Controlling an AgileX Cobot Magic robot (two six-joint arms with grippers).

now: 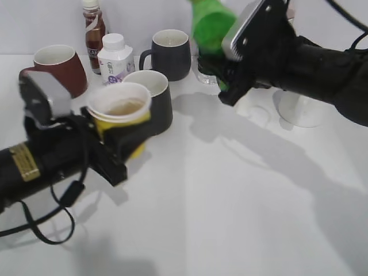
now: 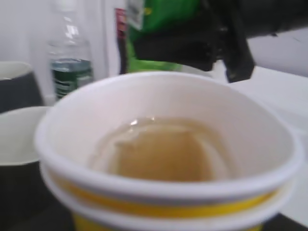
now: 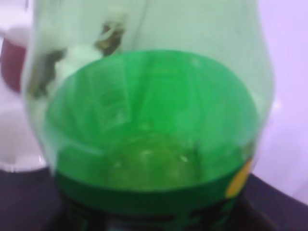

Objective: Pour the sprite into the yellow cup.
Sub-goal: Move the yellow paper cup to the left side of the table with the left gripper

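Next, I let go of the yellow cup, now held above the table, with my left gripper on the table (image 1: 75, 119), just in front of the red-brown mug.
My left gripper (image 1: 118, 144) is shut on the yellow cup (image 1: 121, 118) and holds it above the table at the left. The cup has a white inside and holds some pale liquid; it fills the left wrist view (image 2: 163, 159). My right gripper (image 1: 227, 69) is shut on the sprite (image 1: 211, 26), a transparent green bottle, held up at the top right of the cup and apart from it. The bottle fills the right wrist view (image 3: 149, 125), and its green label shows in the left wrist view (image 2: 159, 29). Its cap is out of view.
A dark grey mug (image 1: 158, 95) stands right behind the cup. Another dark mug (image 1: 169, 52), a red-brown mug (image 1: 57, 66), a small white bottle (image 1: 115, 57) and a brown bottle (image 1: 93, 29) stand at the back. A white object (image 1: 302, 109) stands under the right arm.
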